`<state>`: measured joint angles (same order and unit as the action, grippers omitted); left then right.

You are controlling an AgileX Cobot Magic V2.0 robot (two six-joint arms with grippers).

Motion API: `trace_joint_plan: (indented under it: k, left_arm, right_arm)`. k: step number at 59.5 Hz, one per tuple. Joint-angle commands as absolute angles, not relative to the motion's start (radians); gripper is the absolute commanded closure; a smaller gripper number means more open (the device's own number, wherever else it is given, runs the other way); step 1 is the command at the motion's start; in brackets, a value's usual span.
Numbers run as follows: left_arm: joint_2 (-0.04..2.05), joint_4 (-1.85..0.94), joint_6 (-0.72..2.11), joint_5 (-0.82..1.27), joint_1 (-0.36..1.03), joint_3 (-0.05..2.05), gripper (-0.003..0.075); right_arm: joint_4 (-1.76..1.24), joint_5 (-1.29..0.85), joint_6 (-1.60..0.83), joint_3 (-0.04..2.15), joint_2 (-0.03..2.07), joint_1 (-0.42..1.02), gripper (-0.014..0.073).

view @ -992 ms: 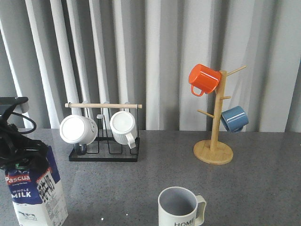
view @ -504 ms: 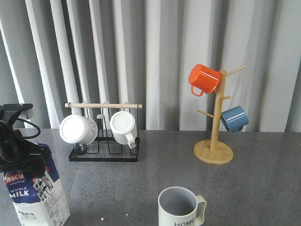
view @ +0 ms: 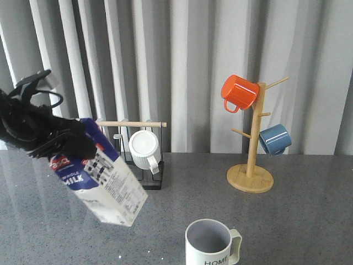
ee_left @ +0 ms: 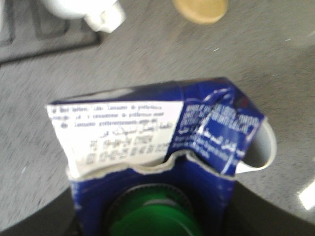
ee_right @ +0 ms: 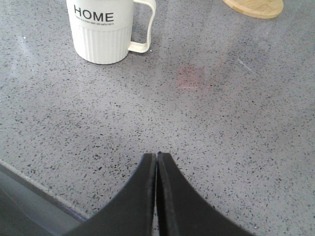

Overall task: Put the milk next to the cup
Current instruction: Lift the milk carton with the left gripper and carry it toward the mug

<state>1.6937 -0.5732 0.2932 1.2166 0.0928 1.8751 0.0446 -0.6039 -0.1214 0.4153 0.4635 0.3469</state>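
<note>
The milk will go down from my left gripper on the bare table [view: 153,260], close beside the cup and opposite the cup's handle.
My left gripper [view: 69,144] is shut on the top of the milk [view: 102,182], a blue-and-white carton. It hangs tilted in the air left of centre, with its base swung toward the right. In the left wrist view the carton [ee_left: 147,132] fills the frame, its green cap [ee_left: 152,216] between the jaws. The cup [view: 212,244], a white mug with "HOME" lettering, stands at the front centre, to the right of the carton and below it. It also shows in the right wrist view [ee_right: 106,29]. My right gripper [ee_right: 156,156] is shut and empty, low over the table near the front edge.
A black wire rack [view: 157,182] with a wooden bar holds a ribbed white mug [view: 144,149] behind the carton. A wooden mug tree [view: 251,176] at the back right carries an orange mug [view: 239,93] and a blue mug [view: 274,139].
My left gripper has lifted the milk off the table at the front left and carried it up and to the right, tilting it. The cup and the right gripper have not moved.
</note>
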Motion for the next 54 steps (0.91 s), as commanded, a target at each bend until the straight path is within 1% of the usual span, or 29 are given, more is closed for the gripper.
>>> trace_joint_plan:
  k: [1, 9, 25, 54]
  left_arm:
    - [1.654, -0.593, 0.3, 1.14, 0.153, 1.948, 0.0728]
    - [1.662, -0.499, 0.26, 1.085, 0.212, 1.955, 0.0728]
    - [1.763, -0.453, 0.222, 1.137, 0.273, 1.955, 0.0726]
    - [1.849, -0.457, 0.172, 1.126, 0.313, 1.955, 0.0726]
  right_arm:
    - [0.048, -0.541, -0.126, 0.44, 0.469, 0.344, 0.06]
    - [0.048, -0.545, -0.126, 0.44, 0.469, 0.344, 0.06]
    - [0.048, -0.55, -0.126, 0.44, 0.469, 0.344, 0.06]
    - [0.048, -0.551, -0.127, 0.44, 0.469, 0.344, 0.06]
